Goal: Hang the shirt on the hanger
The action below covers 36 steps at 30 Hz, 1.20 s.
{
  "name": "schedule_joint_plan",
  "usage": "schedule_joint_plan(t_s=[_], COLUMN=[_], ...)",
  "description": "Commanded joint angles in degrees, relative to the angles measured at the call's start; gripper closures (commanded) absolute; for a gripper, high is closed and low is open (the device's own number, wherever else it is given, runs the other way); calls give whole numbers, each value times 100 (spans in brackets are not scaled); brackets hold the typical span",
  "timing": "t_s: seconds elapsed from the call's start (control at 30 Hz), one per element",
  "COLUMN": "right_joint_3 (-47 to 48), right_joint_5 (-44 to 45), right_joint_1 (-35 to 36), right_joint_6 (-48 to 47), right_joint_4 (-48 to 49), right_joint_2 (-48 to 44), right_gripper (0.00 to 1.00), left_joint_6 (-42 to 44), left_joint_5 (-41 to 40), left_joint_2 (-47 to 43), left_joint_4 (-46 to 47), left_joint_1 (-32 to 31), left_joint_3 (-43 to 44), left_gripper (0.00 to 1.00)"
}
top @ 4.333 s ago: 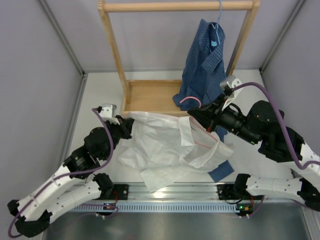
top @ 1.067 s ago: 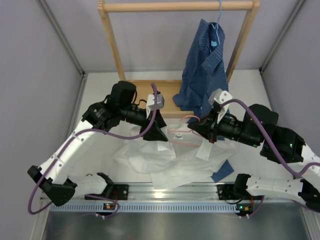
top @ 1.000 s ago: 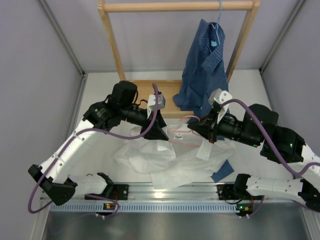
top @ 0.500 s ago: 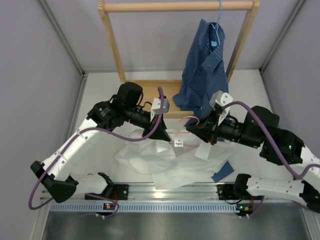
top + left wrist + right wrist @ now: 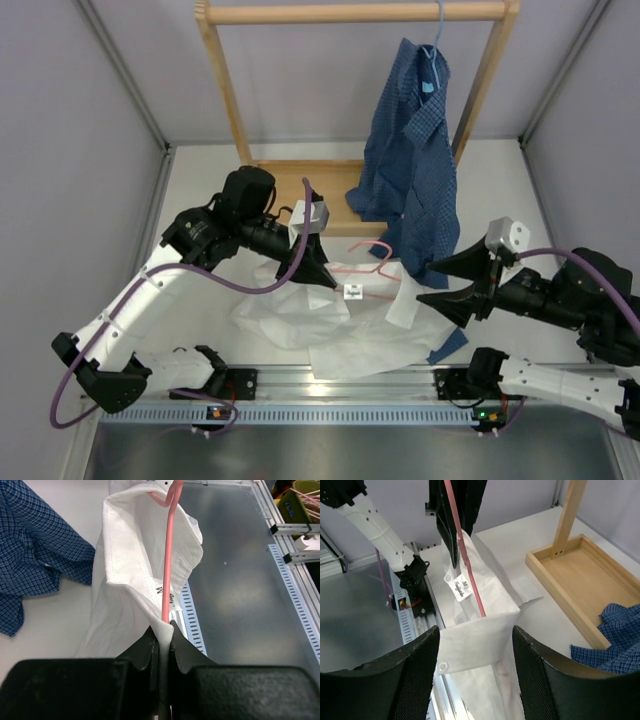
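Note:
The far end of the pink hanger rests inside the loose collar of the white shirt. Next, my right gripper pinches collar and hanger together [image 5: 404,301] before my left gripper opens.
The white shirt [image 5: 330,325] lies crumpled on the table, its neck lifted. My left gripper [image 5: 318,272] is shut on a fold of the shirt [image 5: 130,565] together with the pink hanger [image 5: 169,555], whose wire runs up out of the jaws. The hanger [image 5: 365,268] hangs level above the shirt, hook toward the blue shirt, with the neck label [image 5: 352,291] under it. My right gripper [image 5: 432,284] stands open to the right, holding nothing. The white collar [image 5: 480,632] hangs just ahead of its spread fingers [image 5: 422,655], and the hanger [image 5: 465,555] slants above it.
A dark blue checked shirt [image 5: 415,130] hangs on a light blue hanger [image 5: 432,50] from the wooden rack [image 5: 350,12], its tail reaching the table. The rack's base tray [image 5: 300,195] sits behind the left arm. A metal rail [image 5: 340,382] runs along the near edge.
The right gripper has opened, let go of the collar and hanger, and drawn back to the right. The left gripper has closed on the shirt and hanger and now holds them up alone.

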Motion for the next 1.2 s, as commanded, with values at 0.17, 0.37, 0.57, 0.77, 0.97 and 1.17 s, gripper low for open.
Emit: schedule_joint_plan(t_s=[0.17,0.37,0.57,0.77,0.97,1.17], right_joint_3=[-367,-622,-833,-834,-851,-983], right_joint_5=[-450,-461,57,260,305,670], right_joint_1=[30,39,30,30,30,30], right_joint_6=[-191,-252,-244,-577,-780,-710], right_joint_4=[-612,-559,-103,144,249,416], right_joint_2=[563,749,-50,-315,-526,-913], right_gripper=[49,98,100,99,44,35], left_joint_6=[195,230,-340,-1034,-1184,-1361], left_joint_5=[740,645,-24,-560,-1060,-1416], left_joint_2=[-129,-270,-191,-138,-252,-314], left_joint_4=[120,128,207,698,840,964], left_joint_1=[3,3,12,12,12,12], left_joint_3=[164,190,647,806,762,771], left_gripper=[100,100,100,100,100,100])
